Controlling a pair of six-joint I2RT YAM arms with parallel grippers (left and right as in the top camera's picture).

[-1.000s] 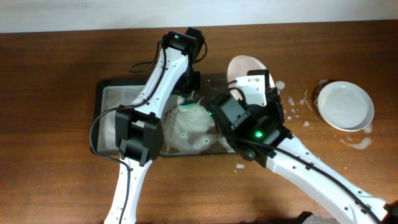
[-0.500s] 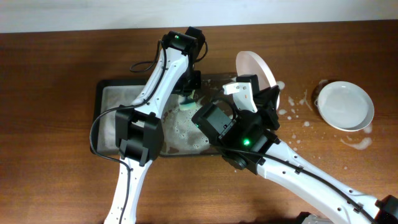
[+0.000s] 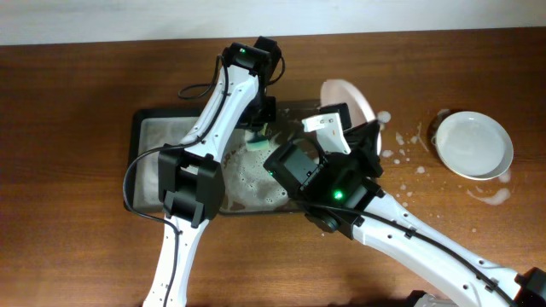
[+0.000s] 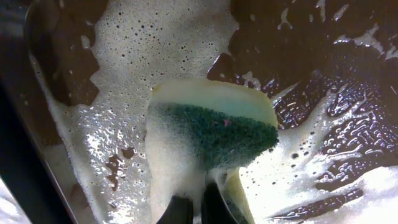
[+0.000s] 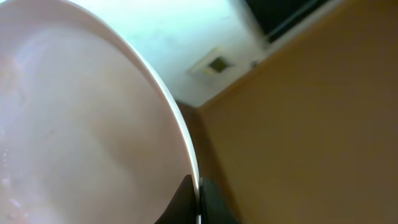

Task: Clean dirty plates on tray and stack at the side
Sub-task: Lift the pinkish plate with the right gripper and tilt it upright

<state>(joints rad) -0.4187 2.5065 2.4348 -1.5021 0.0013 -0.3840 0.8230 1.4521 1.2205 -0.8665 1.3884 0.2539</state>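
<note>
The white plate [image 3: 461, 147] is lying flat beyond the foam drops. I will let go of the pinkish-white plate with my right gripper on top of it.
My right gripper [image 5: 198, 202] is shut on the rim of a white plate [image 5: 81, 137], held tilted on edge. From overhead this plate [image 3: 351, 95] pokes out behind the right arm at the tray's right end. My left gripper [image 4: 196, 211] is shut on a green and yellow sponge [image 4: 211, 134], pressed into the foamy tray [image 4: 56, 81]. Overhead the sponge [image 3: 257, 143] sits at the tray's [image 3: 149, 162] far middle. A second white plate [image 3: 472, 143] lies flat on the table at the right. A third plate is not in view.
Soap foam and water drops [image 3: 401, 149] lie on the table between the tray and the right plate. The wood table's far edge meets a white wall [image 3: 102, 21].
My right gripper has turned the plate a little more upright and shifted it slightly right. The left gripper and sponge have stayed put.
</note>
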